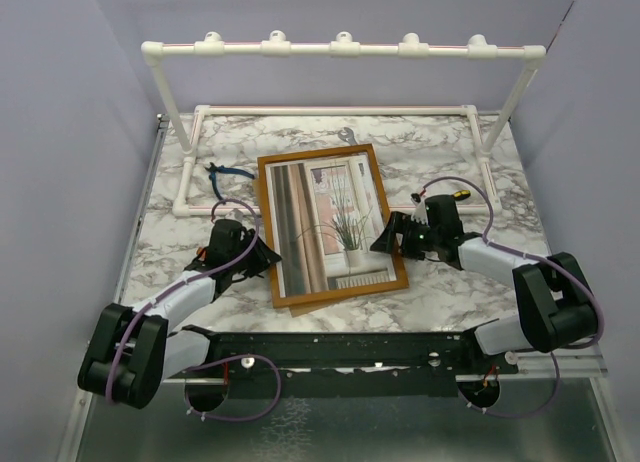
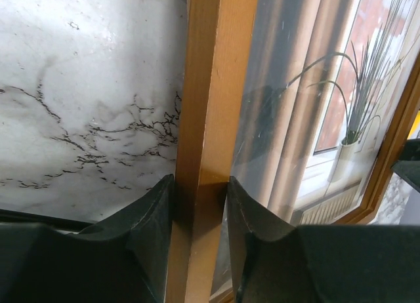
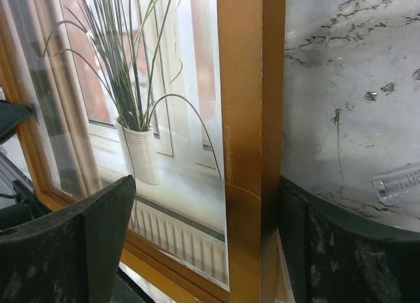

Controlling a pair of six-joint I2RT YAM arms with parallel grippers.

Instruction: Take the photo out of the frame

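The frame sits crooked over the brown board, so the robot's right gripper should leave the near end of the border and take its far end [image 1: 374, 165] to straighten the frame.
The frame [image 1: 266, 222] lies glass side up in the middle of the marble table. The photo [image 1: 325, 222] of curtains and a potted plant shows through the glass. My left gripper [image 1: 268, 254] is shut on the frame's left wooden border [image 2: 210, 86], one finger [image 2: 157, 211] on its outer side and the other on the glass edge. My right gripper [image 1: 385, 237] is open and straddles the right border [image 3: 249, 86]. Its outer finger [image 3: 328, 237] is against the border's side, and its inner finger hovers over the photo [image 3: 144, 86]. A brown board edge [image 1: 300, 305] sticks out under the frame's near side.
A white pipe rack [image 1: 340, 48] stands across the back of the table. A blue-handled tool [image 1: 225, 172] lies to the left of the frame's back left corner. A yellow-handled tool [image 1: 455, 194] lies behind my right gripper. A clear tube [image 3: 397, 181] lies on the marble to the right.
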